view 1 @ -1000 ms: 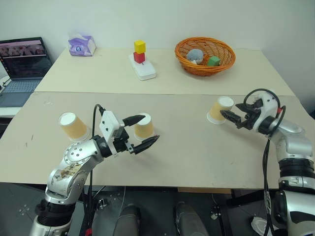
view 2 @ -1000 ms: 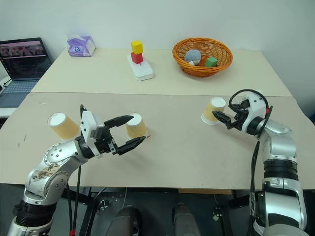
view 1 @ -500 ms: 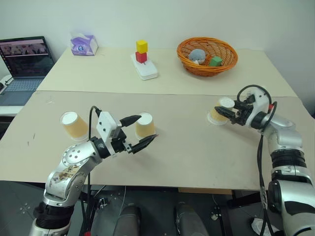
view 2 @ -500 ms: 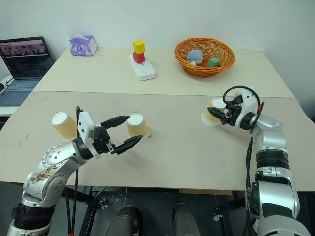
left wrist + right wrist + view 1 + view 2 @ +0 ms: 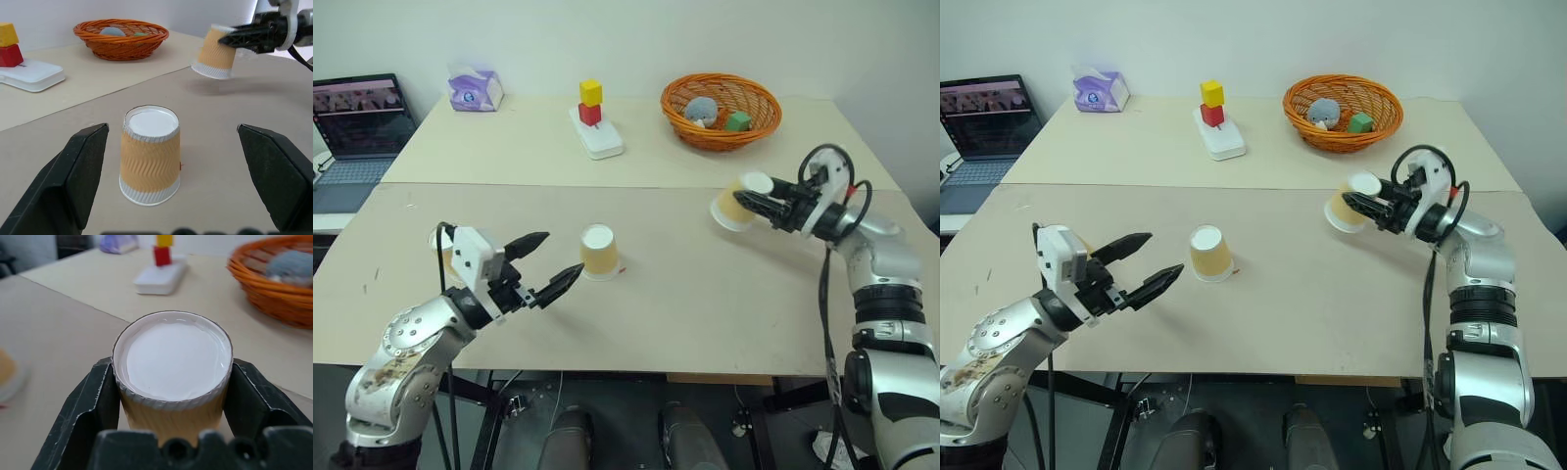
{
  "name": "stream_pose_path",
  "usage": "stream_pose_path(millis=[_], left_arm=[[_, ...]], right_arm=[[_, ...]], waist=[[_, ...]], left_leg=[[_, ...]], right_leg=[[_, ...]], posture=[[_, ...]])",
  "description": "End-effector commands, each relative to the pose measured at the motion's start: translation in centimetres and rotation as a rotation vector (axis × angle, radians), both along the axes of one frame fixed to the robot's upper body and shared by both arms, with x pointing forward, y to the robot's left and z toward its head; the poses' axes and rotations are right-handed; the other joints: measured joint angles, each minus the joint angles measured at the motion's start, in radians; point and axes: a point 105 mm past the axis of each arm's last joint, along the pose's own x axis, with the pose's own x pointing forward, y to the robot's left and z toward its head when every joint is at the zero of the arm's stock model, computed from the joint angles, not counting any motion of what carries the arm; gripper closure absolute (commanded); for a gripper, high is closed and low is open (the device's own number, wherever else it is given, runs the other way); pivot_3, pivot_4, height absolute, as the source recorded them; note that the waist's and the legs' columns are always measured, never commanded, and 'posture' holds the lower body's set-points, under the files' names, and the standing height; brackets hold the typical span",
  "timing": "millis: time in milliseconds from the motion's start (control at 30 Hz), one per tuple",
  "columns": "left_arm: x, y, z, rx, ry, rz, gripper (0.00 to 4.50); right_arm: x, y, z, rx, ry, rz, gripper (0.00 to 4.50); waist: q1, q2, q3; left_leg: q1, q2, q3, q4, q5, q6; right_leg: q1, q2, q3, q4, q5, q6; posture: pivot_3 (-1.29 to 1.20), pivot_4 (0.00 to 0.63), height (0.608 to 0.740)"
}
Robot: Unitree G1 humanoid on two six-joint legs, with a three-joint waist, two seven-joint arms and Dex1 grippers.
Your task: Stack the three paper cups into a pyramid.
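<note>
Next, I release the right gripper's paper cup on the table [image 5: 640, 269] close beside the middle cup, away from my left gripper.
Three tan paper cups with white rims are in view, all upside down. My right gripper [image 5: 751, 203] is shut on one cup [image 5: 729, 211], which hangs tilted above the table at the right; the right wrist view has this cup [image 5: 172, 362] clamped between both fingers [image 5: 83, 406]. A second cup [image 5: 599, 252] stands on the table in the middle. My left gripper [image 5: 563, 255] is open, level, a short way to the left of that cup and apart from it. The third cup [image 5: 439, 247] stands at the left, mostly hidden behind my left hand.
On the far table stand an orange wicker basket [image 5: 677, 122] with small toys, a red-and-yellow block stack [image 5: 591, 103] on a white base, and a purple tissue pack [image 5: 475, 88]. A laptop [image 5: 357, 117] sits at the far left. A seam divides the two tables.
My right gripper has shut on the right cup and lifted it off the table, carrying it leftward. My left gripper has drawn back to the left, away from the middle cup, still open.
</note>
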Motion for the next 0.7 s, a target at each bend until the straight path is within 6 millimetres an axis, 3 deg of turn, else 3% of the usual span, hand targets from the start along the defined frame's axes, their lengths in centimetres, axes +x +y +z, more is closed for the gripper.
stream_pose_path(millis=[33, 333, 700], left_arm=[[-0.6, -0.4, 0.7, 0.014, -0.042, -0.004, 0.0], [-0.8, -0.8, 0.1, 0.006, -0.036, 0.004, 0.0], [-0.9, -0.9, 0.2, 0.006, -0.042, 0.014, 0.0]], right_arm=[[-2.7, 5.0, 0.1, -0.077, 0.025, 0.306, 1.38], [-3.8, 9.7, -3.0, -0.246, 0.099, 0.545, 1.38], [-3.2, 11.6, -3.7, -0.256, 0.088, 0.601, 1.38]], waist=[[-0.001, 0.0, 0.0], [0.007, 0.0, 0.0], [0.006, 0.0, 0.0]], left_leg=[[0.001, 0.0, 0.0, 0.0, 0.0, 0.0], [0.0, 0.0, 0.0, 0.0, 0.0, 0.0], [0.0, 0.0, 0.0, 0.0, 0.0, 0.0]], right_leg=[[0.001, 0.0, 0.0, 0.0, 0.0, 0.0], [0.001, -0.001, 0.0, -0.001, 0.0, 0.0], [0.001, -0.001, 0.0, -0.001, 0.0, 0.0]], posture=[[0.0, 0.15, 0.666], [0.0, 0.15, 0.666], [0.0, 0.15, 0.666]])
